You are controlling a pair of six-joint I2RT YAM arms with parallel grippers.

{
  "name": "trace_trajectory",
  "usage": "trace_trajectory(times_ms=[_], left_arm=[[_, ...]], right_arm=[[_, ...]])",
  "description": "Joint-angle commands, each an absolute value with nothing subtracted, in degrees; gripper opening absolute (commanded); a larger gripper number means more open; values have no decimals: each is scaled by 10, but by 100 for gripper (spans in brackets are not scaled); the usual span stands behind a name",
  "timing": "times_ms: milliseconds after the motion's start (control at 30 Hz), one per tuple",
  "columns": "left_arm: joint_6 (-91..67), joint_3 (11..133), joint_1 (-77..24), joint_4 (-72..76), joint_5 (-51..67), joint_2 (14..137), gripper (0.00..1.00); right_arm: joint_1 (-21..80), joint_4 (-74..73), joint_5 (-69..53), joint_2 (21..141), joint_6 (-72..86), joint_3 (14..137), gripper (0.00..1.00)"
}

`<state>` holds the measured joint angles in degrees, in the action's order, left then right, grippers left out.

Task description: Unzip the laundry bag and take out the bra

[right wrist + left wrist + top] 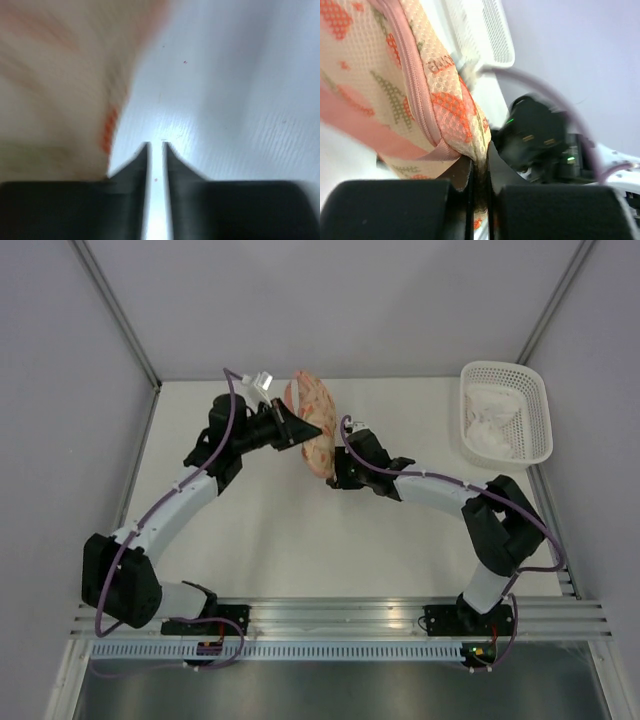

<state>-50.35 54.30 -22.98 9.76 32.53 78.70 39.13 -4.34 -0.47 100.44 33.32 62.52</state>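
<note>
I will use my left gripper to release the laundry bag flat on the middle of the white table (311,475), well to the left of the white basket.
The laundry bag (316,432), cream with orange prints and pink trim, stands on edge at the table's back middle. My left gripper (303,428) is shut on a fold of its fabric from the left. In the left wrist view the fabric is pinched between my fingers at the gripper (480,162), and the pink zipper (412,75) runs closed along the bag (375,60). My right gripper (334,478) sits low beside the bag's near end, jaws nearly together with only bare table between them (156,146). The bag (60,85) is blurred at its left. The bra is hidden.
A white lattice basket (500,366) with white cloth (490,428) in it stands at the back right; it also shows in the left wrist view (487,30). Grey walls close in the table on three sides. The right arm (540,135) lies to the right of the bag.
</note>
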Motion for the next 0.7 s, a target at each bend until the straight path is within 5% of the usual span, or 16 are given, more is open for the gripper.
trace_trajectory(times_ms=[0,100,167,667], left_arm=[[-313,673,-236,-110,289,758,2],[-279,728,-240,-177,279,771,2],[-264,753,-247,-218,258,779,2],[-143,849,-306,-424,-40,820,2]], right_arm=[[402,-41,-41,963,330,617,49],[400,-45,-42,921,323,617,78],[399,-51,-21,875,323,611,88],[354,-210,128,688,287,577,91]])
